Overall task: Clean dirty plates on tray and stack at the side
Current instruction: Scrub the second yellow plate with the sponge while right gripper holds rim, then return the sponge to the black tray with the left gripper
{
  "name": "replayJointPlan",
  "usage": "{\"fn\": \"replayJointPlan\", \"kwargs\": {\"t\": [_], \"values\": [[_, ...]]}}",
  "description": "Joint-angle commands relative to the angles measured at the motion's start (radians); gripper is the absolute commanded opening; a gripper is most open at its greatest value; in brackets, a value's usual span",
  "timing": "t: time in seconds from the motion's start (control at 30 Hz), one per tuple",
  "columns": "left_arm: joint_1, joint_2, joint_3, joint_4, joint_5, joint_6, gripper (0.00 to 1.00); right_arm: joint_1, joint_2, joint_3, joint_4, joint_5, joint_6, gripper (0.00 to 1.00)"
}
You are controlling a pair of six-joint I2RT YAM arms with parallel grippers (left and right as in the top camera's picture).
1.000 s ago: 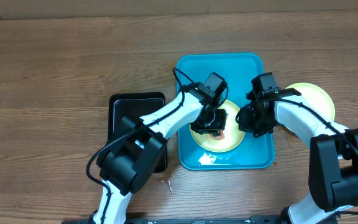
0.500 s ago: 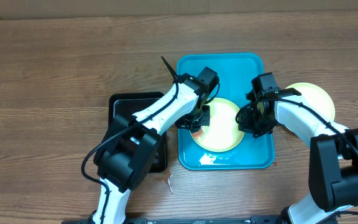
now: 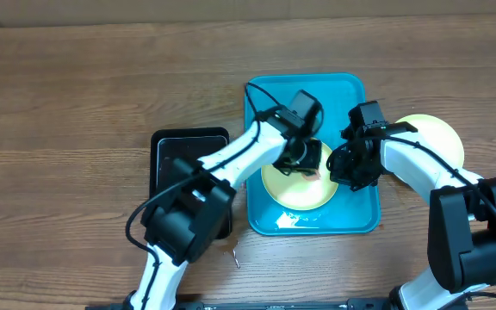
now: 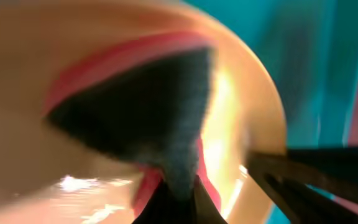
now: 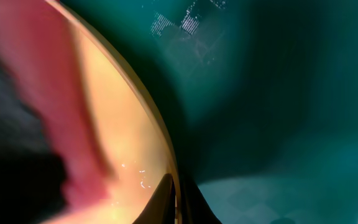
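Observation:
Next, my left gripper lets go of the dark sponge inside the black tray (image 3: 196, 196), just in front of its middle.
A pale yellow-green plate (image 3: 295, 188) lies in the turquoise tray (image 3: 351, 95). My left gripper (image 3: 302, 160) is shut on a dark sponge (image 4: 148, 118) and presses it on the plate (image 4: 55, 68); the sponge's red layer shows around its dark side. My right gripper (image 3: 344, 168) is shut on the plate's right rim (image 5: 160, 162), with the tray floor (image 5: 278, 112) beside it. A second pale yellow-green plate (image 3: 437, 136) lies on the table right of the tray. The blue-mint plate is not seen.
A smaller black tray (image 3: 172, 153) stands left of the turquoise tray. A small puddle of water lies on the wood table near the front. Wet glints show on the tray floor at the front (image 3: 287, 220).
My left gripper swept the sponge from the plate's middle to its left edge, then back to the upper right part of the plate. The right gripper stayed on the rim.

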Motion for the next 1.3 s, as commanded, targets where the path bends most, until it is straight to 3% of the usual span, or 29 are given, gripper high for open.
{"fn": "replayJointPlan", "kwargs": {"t": [0.0,0.23,0.57,0.77,1.0,1.27], "values": [[-0.032,0.041,0.008,-0.022,0.073,0.010,0.04,0.003,0.019,-0.031,-0.020,0.048,-0.001,0.04],[0.030,0.028,0.010,-0.203,0.012,-0.027,0.04,0.003,0.019,-0.031,-0.024,0.048,-0.001,0.04],[0.060,-0.065,0.018,-0.366,-0.436,-0.047,0.04,0.003,0.019,-0.031,-0.023,0.048,-0.001,0.04],[0.060,-0.192,0.020,-0.380,-0.441,-0.061,0.05,0.003,0.019,-0.031,-0.024,0.048,-0.001,0.04],[0.075,-0.420,0.020,-0.417,-0.347,-0.011,0.04,0.003,0.019,-0.031,-0.024,0.047,-0.001,0.04],[0.187,-0.501,-0.004,-0.660,-0.609,-0.004,0.04,0.003,0.019,-0.031,-0.023,0.044,0.000,0.04]]}}
